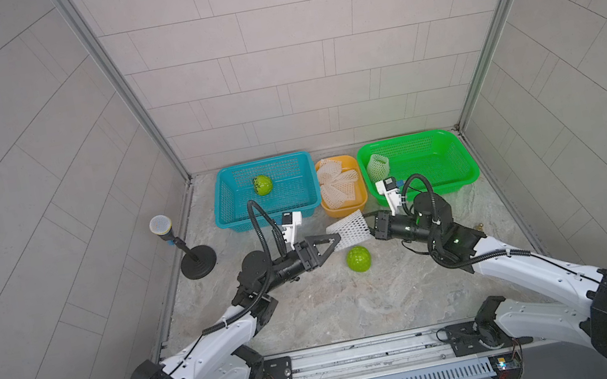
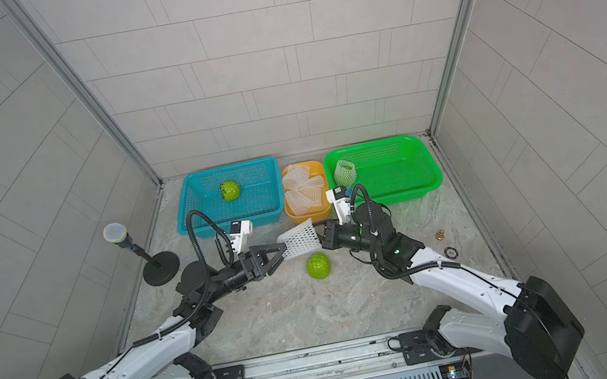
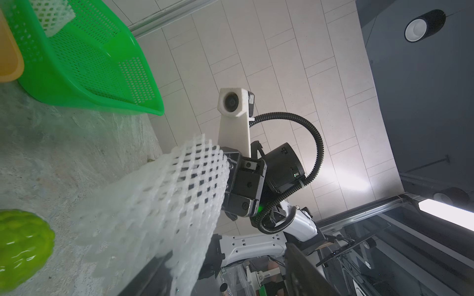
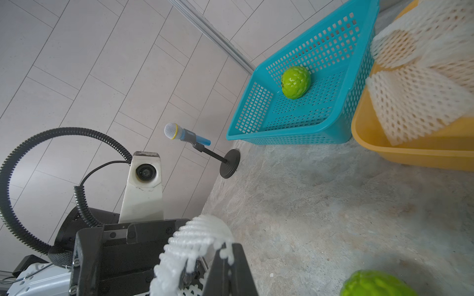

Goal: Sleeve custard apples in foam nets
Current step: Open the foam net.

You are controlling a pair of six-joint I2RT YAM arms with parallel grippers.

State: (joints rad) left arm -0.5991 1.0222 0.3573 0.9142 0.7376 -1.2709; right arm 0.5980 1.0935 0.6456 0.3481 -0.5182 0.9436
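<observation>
My left gripper should pinch the other end's rim (image 1: 333, 231) before my right gripper, which holds one end of the foam net, joins it there.
A white foam net (image 1: 349, 229) hangs stretched between both grippers above the table. My right gripper (image 1: 370, 227) is shut on one end of it, and the pinched rim (image 4: 195, 238) shows in the right wrist view. My left gripper (image 1: 338, 243) stands open at the other end. The net (image 3: 166, 194) drapes over one of its fingers, and the other finger (image 3: 302, 266) is bare. One custard apple (image 1: 359, 259) lies on the table just below the net. Another custard apple (image 1: 263, 185) sits in the blue basket. A third, in its net (image 1: 378, 167), stands in the green basket.
The blue basket (image 1: 223, 221), an orange tub (image 1: 346, 211) of spare foam nets (image 1: 337, 184) and the green basket (image 1: 460, 177) line the back. A microphone on a stand (image 1: 163, 228) stands at the left. A small brass piece (image 2: 439, 234) and a black ring (image 2: 451, 252) lie at the right.
</observation>
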